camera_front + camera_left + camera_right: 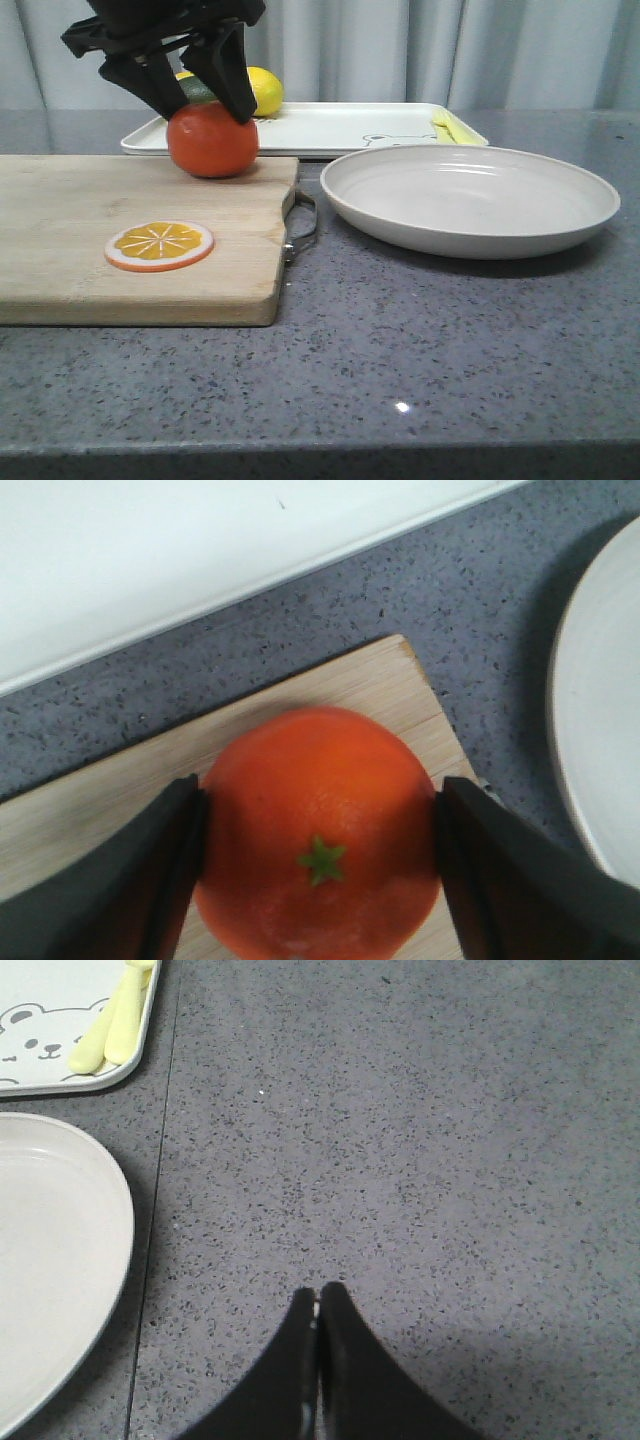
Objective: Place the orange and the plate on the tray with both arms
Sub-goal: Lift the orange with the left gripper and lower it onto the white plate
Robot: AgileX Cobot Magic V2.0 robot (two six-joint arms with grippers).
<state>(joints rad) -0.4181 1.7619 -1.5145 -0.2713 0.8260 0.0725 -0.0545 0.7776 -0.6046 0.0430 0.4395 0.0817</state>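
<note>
My left gripper is to let go of the orange, setting it free in the middle of the off-white plate [457,175]. The orange is still on the wooden cutting board.
The orange [211,140] sits at the far right corner of the wooden cutting board [80,250]. My left gripper [190,100] comes down from above and is shut on the orange, its two black fingers against both sides of the orange [318,830]. The off-white plate [468,197] lies on the grey table right of the board. The white tray [340,125] with the bear drawing lies behind both. My right gripper [319,1295] is shut and empty above bare table, to the right of the plate [50,1250]; it does not show in the front view.
An orange slice [160,245] lies on the board's front part. A yellow lemon [264,90] and a green thing sit at the tray's left end, pale yellow sticks [443,127] at its right end. A metal handle [303,222] sticks out from the board toward the plate.
</note>
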